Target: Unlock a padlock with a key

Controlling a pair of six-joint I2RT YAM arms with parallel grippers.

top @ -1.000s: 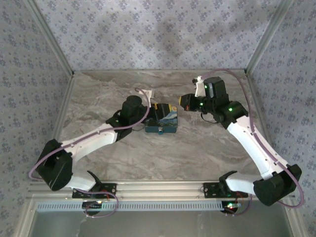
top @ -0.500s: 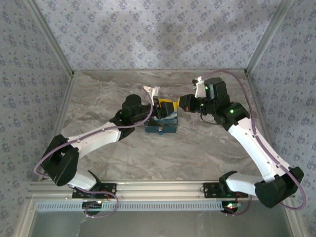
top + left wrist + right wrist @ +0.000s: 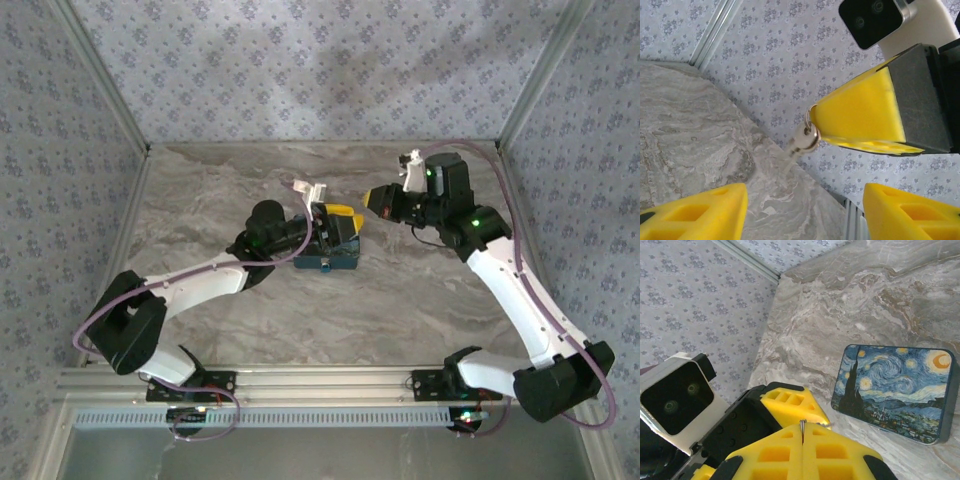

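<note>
My left gripper's open fingers have the key dangling from its ring beyond them, so I need to bring the grippers closer before my left gripper closes on the key [image 3: 799,146].
A small silver key [image 3: 801,141] on a ring hangs from the tips of my right gripper [image 3: 812,114], which is shut on the ring. In the right wrist view a thin edge of metal shows between the closed yellow pads of that gripper [image 3: 802,429]. My left gripper [image 3: 805,200] faces it with its jaws open and nothing between them. From above, the left gripper [image 3: 333,222] and right gripper [image 3: 372,198] stand tip to tip, a small gap apart, over the middle of the table. The padlock is in view at the front of the tin.
A flat tin with a starry-night painting [image 3: 328,257] lies on the marble table [image 3: 400,300] just under and in front of the left gripper; it also appears in the right wrist view [image 3: 895,390]. Patterned walls and metal frame posts [image 3: 525,95] enclose the table.
The left gripper has moved right toward the right gripper and its jaws have spread wider. The right gripper stayed shut and has risen slightly.
</note>
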